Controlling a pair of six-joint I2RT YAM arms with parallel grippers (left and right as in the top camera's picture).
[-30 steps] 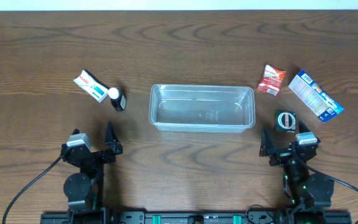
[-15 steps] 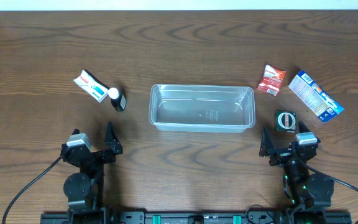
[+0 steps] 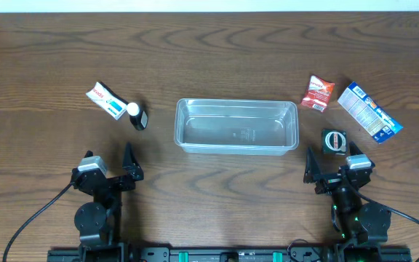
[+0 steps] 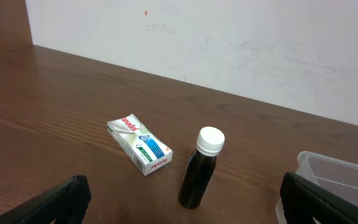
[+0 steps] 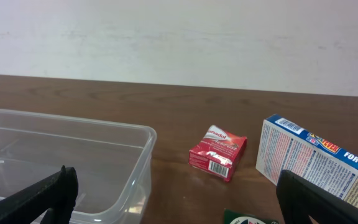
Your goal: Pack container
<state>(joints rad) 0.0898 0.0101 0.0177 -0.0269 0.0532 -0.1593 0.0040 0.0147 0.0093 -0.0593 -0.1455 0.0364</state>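
Observation:
Next, I move my right gripper to the blue-and-white box and close it on the middle of its blue top [image 3: 375,108] [image 5: 329,147], between the box's ends.
The clear plastic container [image 3: 236,126] sits empty at the table's middle; its corner shows in the right wrist view [image 5: 138,162] and in the left wrist view [image 4: 337,177]. A small white packet [image 3: 105,100] and a dark bottle with a white cap [image 3: 136,115] lie left of it, also in the left wrist view [image 4: 140,144] [image 4: 200,169]. A red packet [image 3: 317,92], a blue-and-white flat box [image 3: 369,111] and a small dark green square item [image 3: 333,140] lie to the right. My left gripper [image 3: 108,163] and right gripper [image 3: 331,166] are open and empty near the front edge.
The red packet [image 5: 218,152] and the blue-and-white box [image 5: 319,162] stand in front of the right gripper. A white wall runs along the table's far edge. Cables trail from both arm bases at the front.

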